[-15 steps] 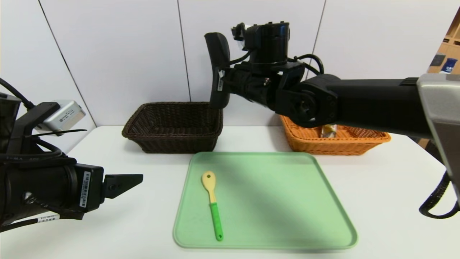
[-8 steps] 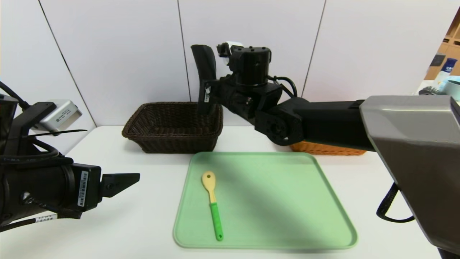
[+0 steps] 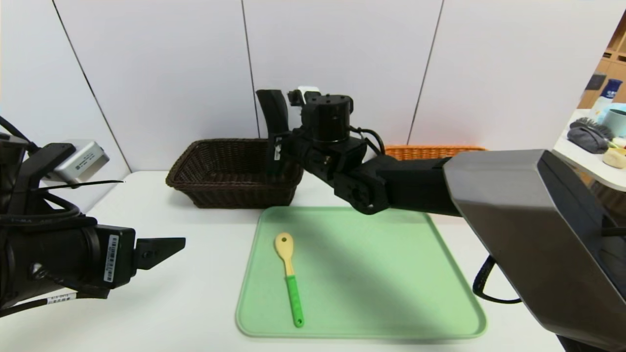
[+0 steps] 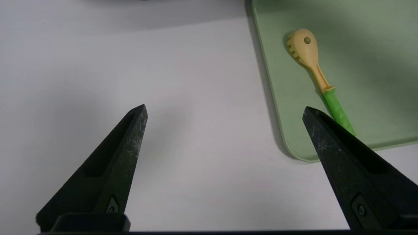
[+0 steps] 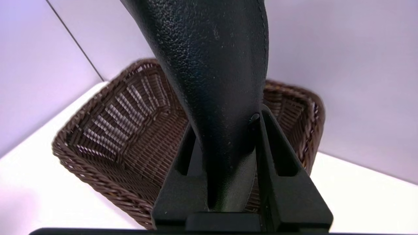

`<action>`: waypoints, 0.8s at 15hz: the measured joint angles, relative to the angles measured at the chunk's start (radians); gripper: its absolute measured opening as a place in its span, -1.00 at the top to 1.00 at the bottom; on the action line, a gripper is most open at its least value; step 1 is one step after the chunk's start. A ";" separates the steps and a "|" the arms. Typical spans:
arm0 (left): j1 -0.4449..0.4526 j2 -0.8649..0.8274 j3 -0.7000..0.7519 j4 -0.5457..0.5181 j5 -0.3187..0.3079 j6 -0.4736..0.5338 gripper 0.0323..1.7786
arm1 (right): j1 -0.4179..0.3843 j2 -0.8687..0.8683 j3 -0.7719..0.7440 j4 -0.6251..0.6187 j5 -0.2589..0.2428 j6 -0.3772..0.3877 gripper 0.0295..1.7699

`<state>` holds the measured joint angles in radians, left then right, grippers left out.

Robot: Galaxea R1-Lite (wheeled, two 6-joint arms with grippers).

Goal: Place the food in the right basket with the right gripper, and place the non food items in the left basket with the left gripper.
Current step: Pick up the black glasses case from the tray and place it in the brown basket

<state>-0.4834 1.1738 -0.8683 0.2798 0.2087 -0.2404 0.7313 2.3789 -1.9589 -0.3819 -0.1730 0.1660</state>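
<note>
Next, I release the long black case from my right gripper inside the dark brown basket's end [image 3: 270,158] [image 5: 256,137] that is nearest to the orange basket.
My right gripper [image 3: 279,149] [image 5: 227,119] is shut on the long black case [image 3: 273,115] [image 5: 212,65], held upright over the right end of the dark brown left basket [image 3: 195,190] [image 5: 114,130]. The yellow spoon with a green handle [image 3: 289,274] [image 4: 315,70] lies on the left part of the green tray [image 3: 367,274] [image 4: 359,49]. My left gripper [image 3: 171,247] [image 4: 224,108] hovers open over bare table left of the tray, holding nothing. Only the back rim of the orange right basket [image 3: 430,151] shows behind my right arm. The food is hidden.
My right arm reaches across the table's back from the right, above the tray's far edge. White wall panels stand close behind both baskets. A side table [image 3: 592,161] with clutter sits at the far right.
My right arm has carried the black case leftward and lower, to the dark basket's right end, and now covers the orange basket's inside. The left gripper has barely shifted.
</note>
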 joint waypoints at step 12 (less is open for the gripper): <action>-0.002 0.023 0.008 -0.005 0.000 0.007 -0.90 | -0.023 0.081 -0.008 -0.035 0.021 -0.001 0.56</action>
<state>-0.4853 1.1964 -0.8606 0.2747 0.2087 -0.2332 0.7081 2.4602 -1.9666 -0.4166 -0.1515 0.1645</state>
